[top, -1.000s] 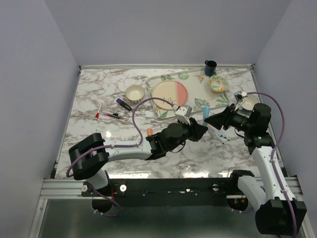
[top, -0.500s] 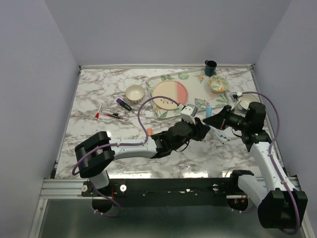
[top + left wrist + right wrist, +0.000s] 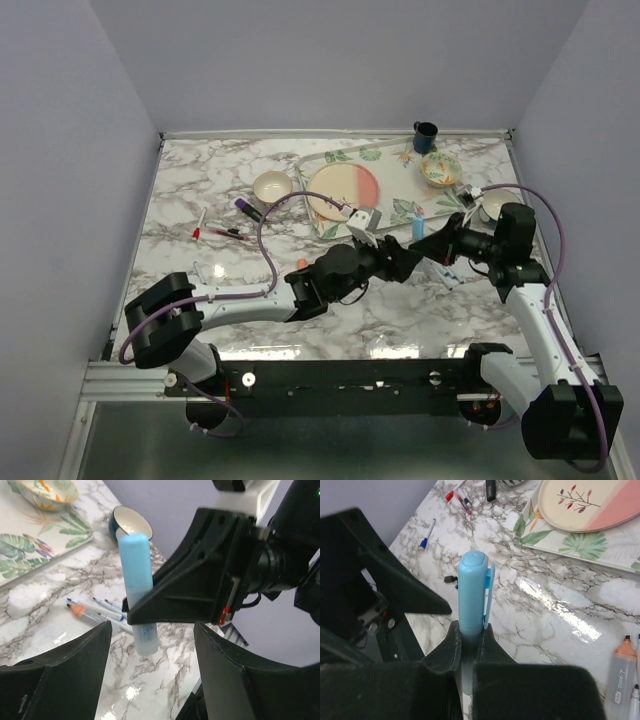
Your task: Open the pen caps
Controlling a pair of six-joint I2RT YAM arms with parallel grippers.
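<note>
My right gripper has the light blue pen. It will put the pen down on the table [image 3: 462, 270] beside the thin pens, away from the orange pen.
A light blue pen [image 3: 417, 226] stands upright above the table's right middle, with my right gripper [image 3: 432, 243] shut on its barrel. In the right wrist view its light blue cap [image 3: 472, 587] with a clip sticks up out of the right gripper [image 3: 471, 630]. The left wrist view shows the same pen [image 3: 136, 575] clamped by the right arm's black fingers, its clear barrel end [image 3: 145, 640] hanging below. My left gripper [image 3: 152, 626] is open, its fingers spread on either side and touching nothing. Several more pens [image 3: 445, 272], one orange with its cap off, lie under the right arm.
A loose orange cap [image 3: 301, 265] lies mid-table. Red pens [image 3: 199, 225] and a purple marker [image 3: 249, 209] lie at the left. A leaf-pattern tray [image 3: 400, 190] holds a plate [image 3: 343, 190] and a bowl [image 3: 441, 168]. Also there: a cream bowl [image 3: 271, 186], a dark mug [image 3: 425, 135], a cup [image 3: 127, 522].
My left gripper has opened and let go of the light blue pen, backing off slightly. The right gripper has closed on the pen's barrel.
</note>
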